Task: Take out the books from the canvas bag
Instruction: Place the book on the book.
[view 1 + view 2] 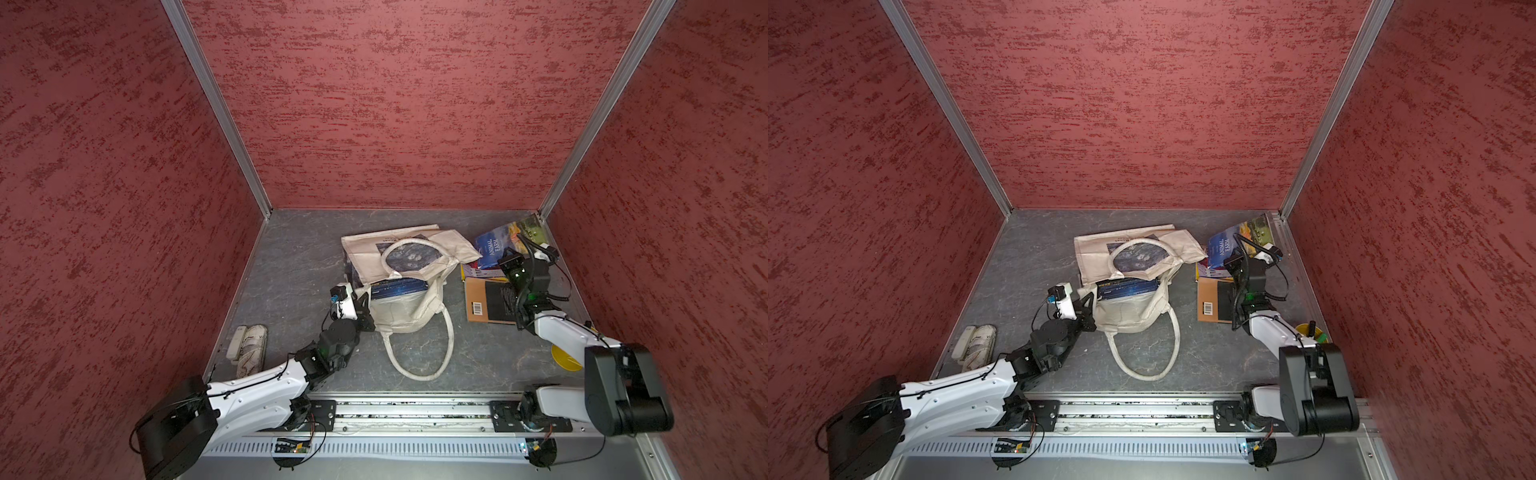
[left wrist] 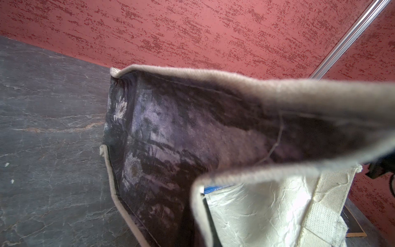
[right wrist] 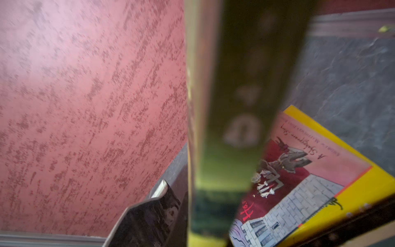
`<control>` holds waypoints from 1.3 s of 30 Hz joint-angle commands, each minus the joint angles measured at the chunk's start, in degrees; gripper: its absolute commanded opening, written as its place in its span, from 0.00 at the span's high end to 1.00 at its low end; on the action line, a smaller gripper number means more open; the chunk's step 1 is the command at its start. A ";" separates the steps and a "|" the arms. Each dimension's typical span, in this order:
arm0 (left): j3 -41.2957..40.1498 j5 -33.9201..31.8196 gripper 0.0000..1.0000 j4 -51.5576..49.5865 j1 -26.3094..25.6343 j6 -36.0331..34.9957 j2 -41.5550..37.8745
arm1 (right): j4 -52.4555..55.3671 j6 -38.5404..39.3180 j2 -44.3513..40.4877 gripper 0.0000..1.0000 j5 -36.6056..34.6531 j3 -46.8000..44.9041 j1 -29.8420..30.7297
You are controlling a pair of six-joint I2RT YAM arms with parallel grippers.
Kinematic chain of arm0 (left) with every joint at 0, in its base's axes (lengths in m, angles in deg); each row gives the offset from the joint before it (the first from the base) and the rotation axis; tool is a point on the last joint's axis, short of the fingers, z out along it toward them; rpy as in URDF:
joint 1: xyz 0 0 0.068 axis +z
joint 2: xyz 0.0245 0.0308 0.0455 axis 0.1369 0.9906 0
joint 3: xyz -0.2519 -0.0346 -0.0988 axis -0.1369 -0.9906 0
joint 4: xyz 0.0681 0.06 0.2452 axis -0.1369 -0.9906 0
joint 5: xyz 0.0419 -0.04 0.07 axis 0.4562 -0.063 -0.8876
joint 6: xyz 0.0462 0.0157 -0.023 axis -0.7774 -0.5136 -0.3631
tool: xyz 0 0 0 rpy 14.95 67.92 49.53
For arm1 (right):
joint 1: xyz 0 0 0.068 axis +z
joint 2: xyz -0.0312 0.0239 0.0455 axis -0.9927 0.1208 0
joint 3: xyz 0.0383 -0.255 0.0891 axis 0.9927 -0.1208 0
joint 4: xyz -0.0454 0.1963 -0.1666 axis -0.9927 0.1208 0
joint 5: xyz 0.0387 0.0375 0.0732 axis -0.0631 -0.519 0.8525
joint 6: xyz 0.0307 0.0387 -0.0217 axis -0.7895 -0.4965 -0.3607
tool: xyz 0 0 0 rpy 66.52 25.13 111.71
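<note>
The robot's right gripper needs to lay the landscape-cover book down flat on the bright yellow book point(image 1: 500, 257) point(image 3: 271, 185).
The cream canvas bag point(image 1: 409, 249) lies mid-table with its mouth toward the front; a dark navy book point(image 1: 399, 288) shows in the opening. My left gripper point(image 1: 368, 308) is at the mouth's left corner, shut on the bag's rim; in the left wrist view the bag's fabric point(image 2: 256, 213) fills much of the frame and hides the fingers. At the back right, my right gripper point(image 1: 514, 266) is shut on the lower edge of a landscape-cover book point(image 1: 503, 241), which stands tilted up. Under it lies a bright yellow book point(image 3: 320, 192). An orange-brown and black book point(image 1: 484, 305) lies flat beside it.
One cream loop handle point(image 1: 419, 353) trails toward the front edge. A white shoe-like item point(image 1: 249, 349) lies at the left wall. A small yellow bucket point(image 1: 1312, 332) sits front right behind my right arm. Red walls close three sides.
</note>
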 commanded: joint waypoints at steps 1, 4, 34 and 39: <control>1.18 0.53 1.00 0.22 0.00 -0.23 -1.32 | -9.26 -0.87 3.10 1.00 4.74 3.57 -0.26; 1.03 0.71 1.00 0.40 0.05 -0.16 -1.75 | -11.15 -2.14 7.99 1.00 4.77 4.76 -0.43; 1.13 1.94 1.00 0.73 0.01 -0.07 -1.54 | -10.07 -16.22 20.89 0.86 1.02 4.64 -1.68; 1.09 1.85 1.00 0.75 0.06 -0.08 -1.21 | -6.92 -17.08 18.02 0.51 2.01 2.95 -1.69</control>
